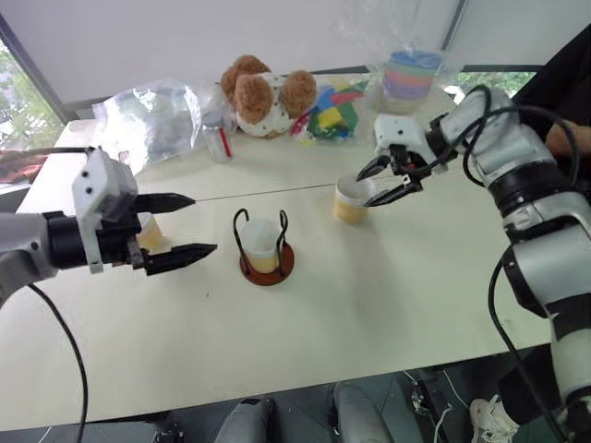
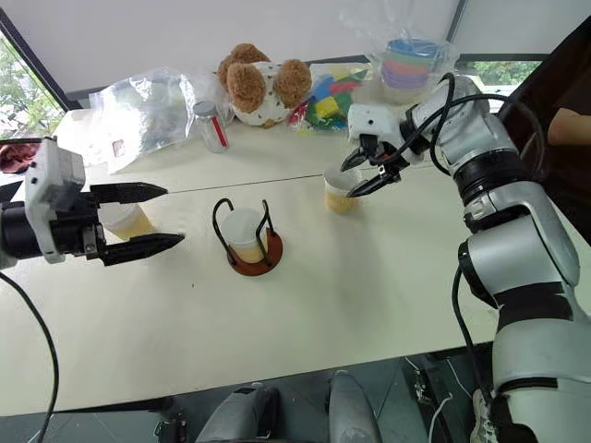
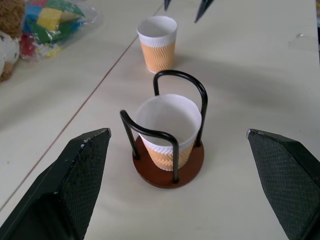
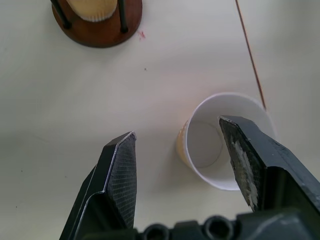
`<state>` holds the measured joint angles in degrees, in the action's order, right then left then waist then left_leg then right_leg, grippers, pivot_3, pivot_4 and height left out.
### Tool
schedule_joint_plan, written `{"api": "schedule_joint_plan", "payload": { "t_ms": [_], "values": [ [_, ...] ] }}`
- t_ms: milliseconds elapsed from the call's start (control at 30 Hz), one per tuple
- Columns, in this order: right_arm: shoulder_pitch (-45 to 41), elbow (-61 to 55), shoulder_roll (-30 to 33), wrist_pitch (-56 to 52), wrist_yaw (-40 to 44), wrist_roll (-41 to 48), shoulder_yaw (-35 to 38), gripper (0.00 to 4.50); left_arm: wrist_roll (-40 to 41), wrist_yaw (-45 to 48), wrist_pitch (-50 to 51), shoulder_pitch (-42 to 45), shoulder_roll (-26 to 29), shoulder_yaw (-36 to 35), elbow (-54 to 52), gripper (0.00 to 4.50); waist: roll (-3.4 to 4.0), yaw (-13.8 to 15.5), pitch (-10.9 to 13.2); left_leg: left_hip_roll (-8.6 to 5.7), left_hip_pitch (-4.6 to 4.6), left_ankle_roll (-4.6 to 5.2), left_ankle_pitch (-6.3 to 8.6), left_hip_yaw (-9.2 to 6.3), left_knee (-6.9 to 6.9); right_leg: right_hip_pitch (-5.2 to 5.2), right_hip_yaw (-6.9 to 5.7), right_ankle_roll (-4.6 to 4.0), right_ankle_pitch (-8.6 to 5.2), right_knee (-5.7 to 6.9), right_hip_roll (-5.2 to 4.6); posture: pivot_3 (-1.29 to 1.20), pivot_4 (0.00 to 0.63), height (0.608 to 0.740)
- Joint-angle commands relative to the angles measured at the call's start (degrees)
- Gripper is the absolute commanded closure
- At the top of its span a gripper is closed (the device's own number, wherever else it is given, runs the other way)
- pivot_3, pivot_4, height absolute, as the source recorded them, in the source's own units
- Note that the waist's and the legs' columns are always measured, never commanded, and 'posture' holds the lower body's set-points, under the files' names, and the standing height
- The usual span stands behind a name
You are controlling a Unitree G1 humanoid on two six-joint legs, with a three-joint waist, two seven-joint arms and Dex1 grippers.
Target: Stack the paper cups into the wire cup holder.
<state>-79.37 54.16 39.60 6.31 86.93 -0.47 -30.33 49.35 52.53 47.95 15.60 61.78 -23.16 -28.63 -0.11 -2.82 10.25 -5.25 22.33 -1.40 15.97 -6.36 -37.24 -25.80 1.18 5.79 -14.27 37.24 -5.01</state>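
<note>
The paper cup stands partly hidden behind my left gripper. Next, this gripper should take hold of the cup's near-side rim (image 1: 144, 218).
The wire cup holder (image 1: 281, 268), with a dark red base and black loops, stands mid-table and has one paper cup (image 1: 261, 242) upright in it. A second paper cup (image 1: 351, 203) stands on the table to its right. Just above that cup hovers my right gripper (image 1: 365, 189), open and empty, with one finger over the cup's mouth (image 4: 215, 150). A third cup (image 1: 149, 231) sits at the left, partly hidden behind my left gripper (image 1: 199, 224). That gripper is wide open and empty, level, and points at the holder (image 3: 167, 172) from the left.
Along the table's far edge lie a crumpled plastic bag (image 1: 152, 120), a small bottle (image 1: 218, 140), a teddy bear (image 1: 266, 94), a bag of coloured blocks (image 1: 332, 111) and a wrapped pastel cup stack (image 1: 408, 78). A person's arm (image 1: 565, 138) shows at the right.
</note>
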Motion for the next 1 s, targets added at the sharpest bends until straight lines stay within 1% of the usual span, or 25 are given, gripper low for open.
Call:
{"api": "schedule_joint_plan", "payload": {
  "t_ms": [33, 300, 400, 433, 500, 533, 700, 833, 900, 967, 1000],
  "values": [
    [-0.15, -1.30, -1.02, -0.28, -1.41, -2.26, 2.77, 1.65, -0.61, -0.21, -1.31, 1.62, -0.29, 1.48, 0.35, 0.00, 0.00, 0.07, 0.00, 0.00, 0.00, 0.00, 0.00, 0.00, 0.00, 0.00, 0.00, 0.00, 0.00, -0.01, 0.00, 0.00, 0.150, 0.740],
    [1.17, 3.01, -4.66, 0.25, -3.59, -6.73, 4.11, 1.65, -0.46, -0.48, -0.90, 3.05, -0.76, 2.43, 0.35, 0.00, -0.02, 0.33, -0.01, -0.02, 0.04, 0.00, 0.00, 0.00, -0.04, 0.02, 0.00, 0.00, 0.00, -0.03, -0.01, 0.00, 0.150, 0.740],
    [1.86, 5.45, -6.44, 1.11, -5.42, -8.81, 3.87, 2.48, -0.90, -0.78, -0.90, 2.89, -0.66, 2.31, 0.34, 0.00, -0.03, 0.28, -0.01, -0.02, 0.04, 0.00, 0.00, 0.00, -0.07, 0.02, 0.00, 0.00, 0.00, -0.03, -0.01, 0.00, 0.150, 0.740],
    [1.91, 6.20, -6.78, 1.57, -5.92, -9.44, 3.89, 2.93, -1.00, -0.90, -0.90, 2.77, -0.60, 2.14, 0.32, 0.00, -0.02, 0.27, -0.01, -0.02, 0.04, 0.00, 0.00, 0.00, -0.07, 0.02, 0.00, 0.00, 0.00, -0.02, -0.01, 0.00, 0.150, 0.740],
    [1.68, 7.50, -7.40, 1.94, -6.62, -10.24, 4.34, 4.02, -0.95, -0.98, -0.80, 2.56, -0.47, 1.76, 0.19, 0.00, -0.02, 0.26, -0.01, -0.02, 0.04, -0.01, 0.00, 0.00, -0.07, 0.02, 0.00, 0.00, 0.01, -0.02, 0.00, 0.00, 0.150, 0.740],
    [1.53, 7.99, -7.61, 2.18, -6.73, -10.53, 4.58, 4.45, -0.85, -1.02, -0.70, 2.46, -0.42, 1.56, 0.07, 0.00, -0.02, 0.26, -0.01, -0.02, 0.04, -0.01, 0.00, 0.00, -0.07, 0.01, 0.00, 0.00, 0.01, -0.02, 0.00, 0.00, 0.150, 0.740],
    [0.65, 9.56, -8.05, 3.66, -7.78, -12.02, 5.50, 4.45, -1.06, -1.36, -0.70, 2.33, -0.31, 1.28, 0.08, 0.00, -0.03, 0.25, -0.01, -0.01, 0.04, -0.01, 0.00, -0.01, -0.08, 0.02, 0.00, 0.00, 0.01, -0.02, 0.00, 0.00, 0.150, 0.740],
    [-3.80, 10.30, -6.75, 7.40, -9.41, -13.71, 6.20, 4.45, -2.60, -0.24, -1.04, 0.56, 0.85, 0.34, 1.25, 0.00, -0.01, 0.17, 0.00, -0.02, 0.04, -0.02, -0.01, 0.00, -0.10, 0.03, 0.00, -0.01, 0.01, -0.01, 0.00, 0.00, 0.150, 0.740],
    [-8.64, 9.75, -6.32, 9.09, -6.73, -12.50, 7.77, 4.45, -3.80, 1.22, -1.41, -1.37, 1.94, -0.59, 2.59, 0.00, 0.04, 0.00, 0.04, -0.02, 0.04, -0.02, -0.01, 0.02, -0.05, -0.02, 0.04, -0.01, 0.01, -0.01, 0.01, 0.00, 0.150, 0.740],
    [-13.08, 9.03, -7.04, 8.92, -2.37, -9.58, 10.23, 4.45, -5.40, 2.04, -2.61, -2.90, 2.23, -1.04, 4.20, 0.00, 0.08, -0.20, 0.06, -0.01, 0.09, -0.04, -0.02, 0.06, 0.04, -0.20, 0.09, -0.01, 0.01, 0.02, 0.02, 0.00, 0.150, 0.740],
    [-15.31, 8.39, -8.13, 6.22, 1.22, -5.59, 11.79, 4.45, -7.26, 2.21, -4.21, -3.80, 2.16, -0.54, 5.43, 0.00, 0.08, -0.32, 0.06, 0.00, 0.09, -0.05, -0.03, 0.07, 0.10, -0.24, 0.09, -0.01, 0.01, 0.03, 0.03, 0.00, 0.150, 0.740]
  ]
}}
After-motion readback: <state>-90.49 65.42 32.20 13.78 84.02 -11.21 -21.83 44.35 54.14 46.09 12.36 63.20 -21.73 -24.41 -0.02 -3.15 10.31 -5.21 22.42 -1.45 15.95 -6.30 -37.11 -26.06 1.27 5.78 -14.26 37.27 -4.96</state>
